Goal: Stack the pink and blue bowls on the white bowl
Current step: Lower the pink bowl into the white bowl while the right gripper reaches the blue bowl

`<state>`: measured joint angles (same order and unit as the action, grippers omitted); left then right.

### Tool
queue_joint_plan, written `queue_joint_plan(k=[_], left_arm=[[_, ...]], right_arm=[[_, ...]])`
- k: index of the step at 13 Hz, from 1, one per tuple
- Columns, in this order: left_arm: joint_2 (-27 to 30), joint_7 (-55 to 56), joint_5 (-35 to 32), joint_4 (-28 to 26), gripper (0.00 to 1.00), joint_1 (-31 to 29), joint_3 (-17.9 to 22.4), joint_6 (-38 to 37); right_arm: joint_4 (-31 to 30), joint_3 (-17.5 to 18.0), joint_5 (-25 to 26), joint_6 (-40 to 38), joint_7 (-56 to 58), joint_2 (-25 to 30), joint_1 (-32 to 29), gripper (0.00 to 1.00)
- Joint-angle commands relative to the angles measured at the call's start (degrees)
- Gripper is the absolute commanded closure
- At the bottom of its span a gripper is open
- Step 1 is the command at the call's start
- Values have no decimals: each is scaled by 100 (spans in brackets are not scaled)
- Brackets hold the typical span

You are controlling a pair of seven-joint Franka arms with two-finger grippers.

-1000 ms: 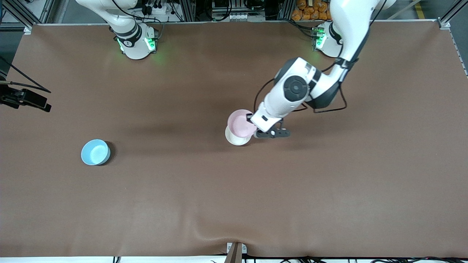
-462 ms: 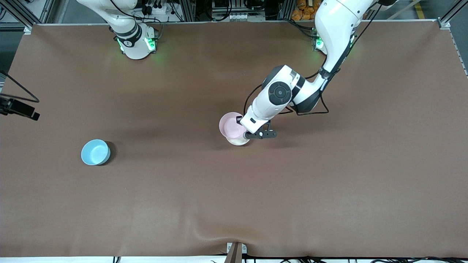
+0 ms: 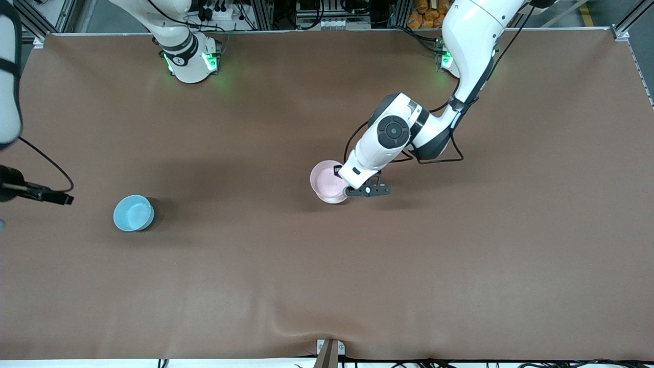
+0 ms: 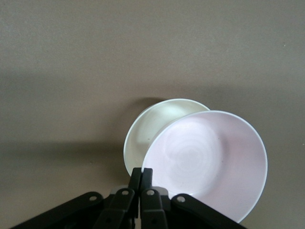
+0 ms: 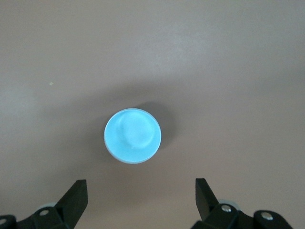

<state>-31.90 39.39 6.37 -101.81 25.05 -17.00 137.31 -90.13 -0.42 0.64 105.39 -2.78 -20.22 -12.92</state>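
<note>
My left gripper will let go of the pink bowl once it is in place, nested inside the white bowl (image 3: 333,187) (image 4: 177,149) near the table's middle.
My left gripper (image 4: 141,172) is shut on the rim of the pale pink bowl (image 4: 205,162) near the table's middle. The pink bowl (image 3: 325,180) hangs over the white bowl (image 4: 151,128) and covers most of it; only a sliver of the white bowl (image 3: 335,200) shows under it in the front view. I cannot tell whether the two touch. The sky blue bowl (image 3: 133,212) stands alone toward the right arm's end of the table. My right gripper (image 5: 140,186) hovers high over the table beside the blue bowl (image 5: 133,135), open and holding nothing.
The brown table cover (image 3: 460,255) has a small wrinkle at the edge nearest the front camera (image 3: 286,327). The right arm (image 3: 9,76) shows at the edge of the front view. Nothing else stands near the bowls.
The left gripper has carried the pink bowl toward the right arm's end and down, so it now covers more of the white bowl. The right arm has shifted closer to the blue bowl.
</note>
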Motion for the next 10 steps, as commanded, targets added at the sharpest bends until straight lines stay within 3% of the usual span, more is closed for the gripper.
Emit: queue_joint_plan(k=[1, 6, 10], left_arm=[[8, 96, -163, -41, 100, -17, 21, 15], [-115, 113, -329, -23, 100, -17, 56, 94], [-299, 122, -330, 12, 100, 9, 56, 331]], right_arm=[[-391, 86, 103, 569, 32, -208, -70, 0], [-522, 86, 95, 1157, 58, -886, -263, 0], [-1427, 94, 86, 2380, 234, -887, -281, 0]])
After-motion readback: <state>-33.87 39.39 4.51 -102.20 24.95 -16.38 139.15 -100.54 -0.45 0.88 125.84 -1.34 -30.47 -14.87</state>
